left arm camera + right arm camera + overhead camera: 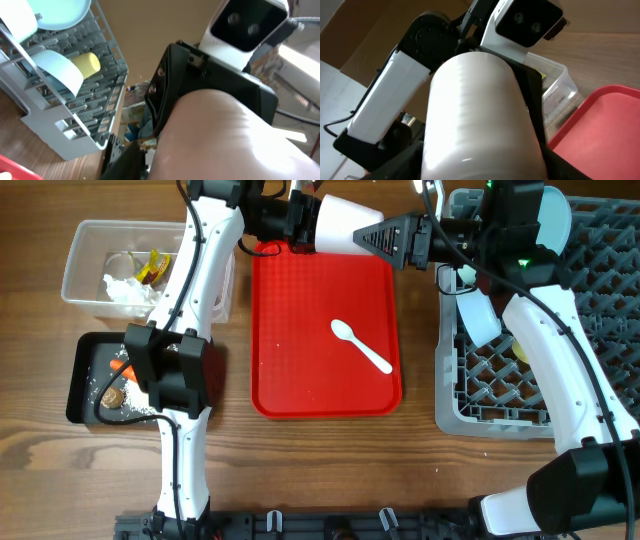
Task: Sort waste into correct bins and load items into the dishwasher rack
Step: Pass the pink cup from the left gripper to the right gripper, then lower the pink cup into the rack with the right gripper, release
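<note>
Next, my right gripper lets go of the pink cup in the grey rack, in the spot between the yellow cup and the rack's near edge (539, 384).
The pink cup (345, 225) hangs on its side in the air above the far edge of the red tray, between my two grippers. My left gripper (308, 222) is shut on its wide end and my right gripper (374, 236) is shut on its narrow end. The cup fills the left wrist view (225, 140) and the right wrist view (475, 110), with dark fingers on either side. The white spoon (362, 346) lies on the red tray. The grey rack (600, 290) holds the plate (552, 215), a bowl (480, 317) and the yellow cup (87, 64).
The red tray (300, 370) lies in the middle. The clear tub (85, 255) at far left holds white tissue (125, 290) and wrappers (153, 268). The black tray (80, 385) holds the carrot (120, 365), a brown lump (112, 396) and rice grains.
</note>
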You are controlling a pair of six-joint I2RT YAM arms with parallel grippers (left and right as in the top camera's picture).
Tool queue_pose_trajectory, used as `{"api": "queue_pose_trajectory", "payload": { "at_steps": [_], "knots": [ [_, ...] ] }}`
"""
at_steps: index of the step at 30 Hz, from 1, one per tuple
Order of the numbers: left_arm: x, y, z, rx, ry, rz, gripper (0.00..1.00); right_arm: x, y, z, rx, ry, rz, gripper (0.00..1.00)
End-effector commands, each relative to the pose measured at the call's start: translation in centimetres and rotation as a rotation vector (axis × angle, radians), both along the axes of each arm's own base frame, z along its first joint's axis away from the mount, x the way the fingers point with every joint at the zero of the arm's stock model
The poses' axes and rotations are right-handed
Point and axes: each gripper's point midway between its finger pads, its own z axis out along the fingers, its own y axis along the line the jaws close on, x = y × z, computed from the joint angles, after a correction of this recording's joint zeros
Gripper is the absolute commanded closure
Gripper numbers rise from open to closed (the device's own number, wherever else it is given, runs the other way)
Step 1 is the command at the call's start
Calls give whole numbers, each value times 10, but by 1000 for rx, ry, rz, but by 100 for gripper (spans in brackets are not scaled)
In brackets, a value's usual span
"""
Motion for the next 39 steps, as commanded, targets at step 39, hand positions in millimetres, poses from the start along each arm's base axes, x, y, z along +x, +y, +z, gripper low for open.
{"api": "queue_pose_trajectory", "payload": {
  "at_steps": [39],
  "knots": [
    [33, 47, -119, 770, -159, 181, 40, 37, -136, -59, -515, 54, -617, 40]
  ]
}}
